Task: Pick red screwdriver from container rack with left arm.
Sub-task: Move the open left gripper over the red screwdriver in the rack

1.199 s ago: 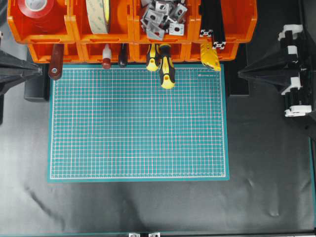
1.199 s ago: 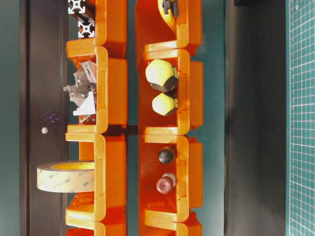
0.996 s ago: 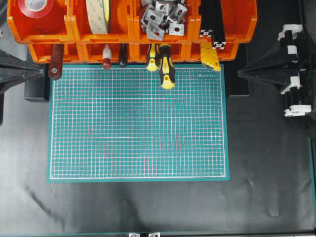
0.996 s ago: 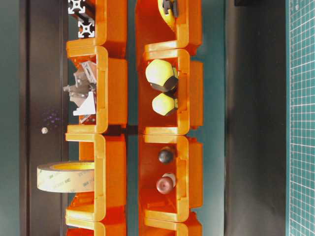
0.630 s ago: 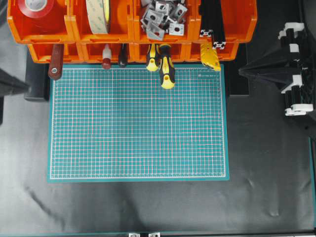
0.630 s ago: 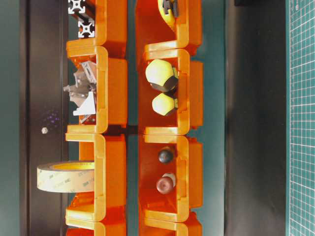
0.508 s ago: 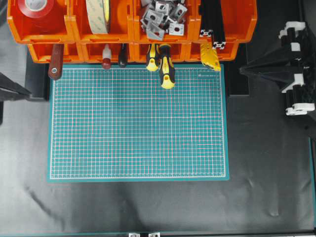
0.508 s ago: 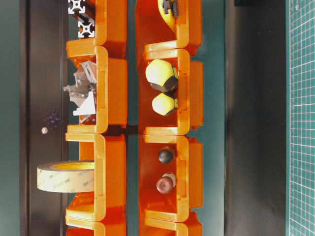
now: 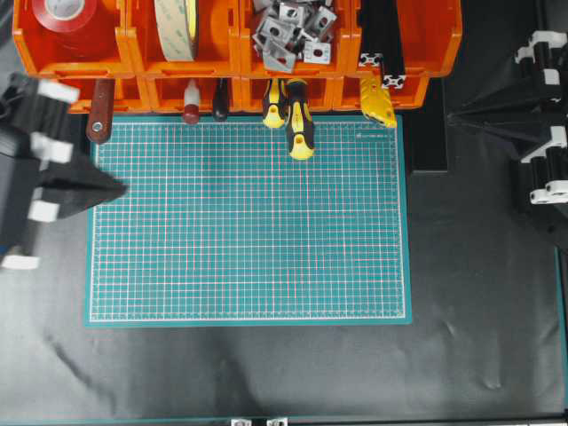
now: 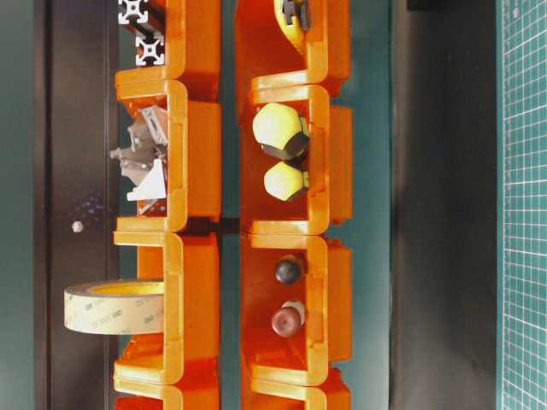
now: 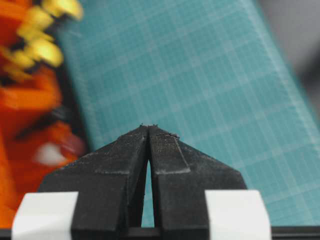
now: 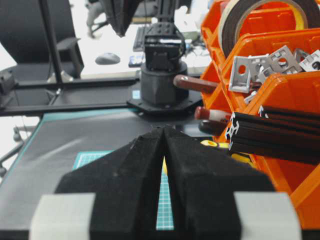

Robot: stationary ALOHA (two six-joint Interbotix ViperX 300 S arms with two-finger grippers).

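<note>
The red screwdriver's part that sticks out beside the black-handled tool is the rounded handle end (image 9: 191, 114) (image 11: 73, 145), and my left gripper needs to close on it.
The red screwdriver (image 9: 191, 101) sticks out of a lower bin of the orange container rack (image 9: 133, 62), red handle end toward the mat; its end also shows in the table-level view (image 10: 287, 320) and the right wrist view (image 12: 212, 114). My left gripper (image 9: 122, 188) is shut and empty, its tip over the green mat's left edge, well below and left of the screwdriver. In its own view the left gripper (image 11: 148, 126) points across the mat with the rack blurred at left. My right gripper (image 9: 449, 115) is shut, right of the rack, and in its wrist view the tips (image 12: 164, 128) touch.
A dark red handle with a hole (image 9: 99, 117), a black-handled tool (image 9: 219, 105) and yellow-and-black screwdrivers (image 9: 298, 124) poke out of the lower bins. Upper bins hold tape rolls (image 9: 176, 27), metal brackets (image 9: 288, 31) and black profiles (image 9: 383, 44). The green cutting mat (image 9: 248, 222) lies in front.
My left gripper has swung into view, rightward and downward, to the mat's left edge. The right gripper has drawn back up and to the right. The screwdriver has not moved.
</note>
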